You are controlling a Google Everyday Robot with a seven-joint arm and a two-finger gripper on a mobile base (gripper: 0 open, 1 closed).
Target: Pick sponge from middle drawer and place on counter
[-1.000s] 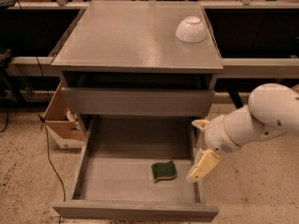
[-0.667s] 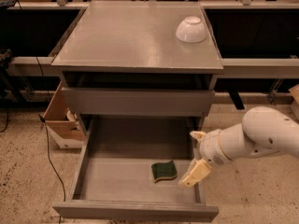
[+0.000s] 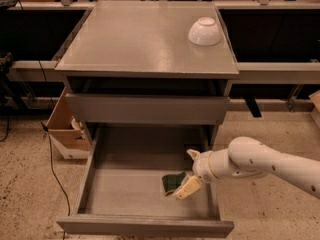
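Observation:
The sponge's end (image 3: 181,180) is nearest the white arm. My gripper needs to close on it next, so that the sponge's far end is left sticking out.
The sponge (image 3: 172,182), dark green on top with a yellow base, lies flat on the floor of the open middle drawer (image 3: 125,189), right of centre. My gripper (image 3: 186,172) is on a white arm that comes in from the right and is low inside the drawer, just right of the sponge. Its tan fingers (image 3: 188,187) are spread open, and the lower one is at the sponge's right edge. The counter (image 3: 140,39) is the grey cabinet top above.
A white bowl (image 3: 204,31) sits upside down at the counter's back right. A shut grey drawer front (image 3: 147,109) is above the open drawer. A cardboard box (image 3: 65,129) stands on the floor to the left, with a black cable (image 3: 52,164) beside it.
The arm has moved left and down into the drawer. The gripper has come from the drawer's right wall to the sponge's right edge. The sponge has not moved.

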